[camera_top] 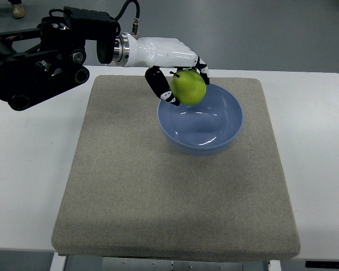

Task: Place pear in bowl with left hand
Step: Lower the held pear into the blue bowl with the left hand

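Note:
I will let go of the green pear with my left gripper inside the blue bowl [200,132], setting it close to the near side of the bowl.
A green pear [188,87] hangs in the grasp of my left hand [178,79], just over the far-left rim of the blue bowl [226,121]. The hand is white with black fingers, its thumb [157,86] pressed against the pear's left side. Its arm reaches in from the upper left. The bowl sits on the grey mat and holds nothing inside. My right hand does not show.
A grey felt mat [158,186] covers most of the white table [28,169]. The black arm joints [39,62] hover over the table's far-left corner. A person's shoes [17,8] show on the floor at the top left.

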You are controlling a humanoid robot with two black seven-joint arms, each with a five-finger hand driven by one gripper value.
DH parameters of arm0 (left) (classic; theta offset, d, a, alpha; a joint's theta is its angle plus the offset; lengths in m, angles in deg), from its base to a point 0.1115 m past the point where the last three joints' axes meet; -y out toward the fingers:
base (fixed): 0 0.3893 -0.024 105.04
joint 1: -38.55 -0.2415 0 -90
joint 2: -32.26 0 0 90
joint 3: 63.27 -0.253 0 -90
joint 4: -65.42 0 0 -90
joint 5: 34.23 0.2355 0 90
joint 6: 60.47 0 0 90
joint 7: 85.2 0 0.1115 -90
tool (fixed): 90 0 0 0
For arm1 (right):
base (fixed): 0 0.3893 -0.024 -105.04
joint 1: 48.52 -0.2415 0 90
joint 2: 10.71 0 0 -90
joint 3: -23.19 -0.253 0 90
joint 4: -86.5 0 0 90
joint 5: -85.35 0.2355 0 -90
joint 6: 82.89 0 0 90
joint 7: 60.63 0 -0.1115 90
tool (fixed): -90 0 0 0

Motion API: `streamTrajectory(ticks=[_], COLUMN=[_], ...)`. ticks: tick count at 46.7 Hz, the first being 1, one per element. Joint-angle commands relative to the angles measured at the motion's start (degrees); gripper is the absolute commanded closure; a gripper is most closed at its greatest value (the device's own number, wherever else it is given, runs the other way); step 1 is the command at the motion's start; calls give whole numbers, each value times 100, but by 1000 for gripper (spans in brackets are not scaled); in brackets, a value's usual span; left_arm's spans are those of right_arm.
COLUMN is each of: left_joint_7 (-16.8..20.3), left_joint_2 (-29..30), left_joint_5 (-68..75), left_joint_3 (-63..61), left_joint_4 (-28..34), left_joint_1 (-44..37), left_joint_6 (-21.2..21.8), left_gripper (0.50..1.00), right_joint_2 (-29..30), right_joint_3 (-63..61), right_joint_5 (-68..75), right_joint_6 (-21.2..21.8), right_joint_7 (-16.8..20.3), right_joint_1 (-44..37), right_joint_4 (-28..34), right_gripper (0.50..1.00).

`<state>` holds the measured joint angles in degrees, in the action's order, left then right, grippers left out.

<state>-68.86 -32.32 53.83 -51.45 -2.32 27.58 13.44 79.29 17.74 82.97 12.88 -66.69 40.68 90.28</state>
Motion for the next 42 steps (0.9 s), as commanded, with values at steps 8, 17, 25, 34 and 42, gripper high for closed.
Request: streamTrajectory(ticks=[8,17,25,34,42], left_joint_7=[1,-8,-17,-43,-52], left_joint_2=[-55,-257,-371,-556,-565], left_joint_5=[9,44,97,106,106], left_joint_3=[-21,-48,-57,-57,-57], left_joint_4=[16,51,104,376,411], left_joint_1=[-45,-256,-387,-572,-643], left_joint_6=[-17,-9,0,0,70], left_gripper=[1000,1000,1000,1000,1000], right_joint_2=[0,0,0,0,0], right_joint_3=[0,0,0,0,0], right_joint_5=[0,0,0,0,0], right_joint_6=[4,-5,-5,-5,4], right_joint_7=[0,9,0,0,0], right_joint_1=[0,0,0,0,0], right_joint_4=[0,0,0,0,0], right_gripper=[574,574,574,574,574])
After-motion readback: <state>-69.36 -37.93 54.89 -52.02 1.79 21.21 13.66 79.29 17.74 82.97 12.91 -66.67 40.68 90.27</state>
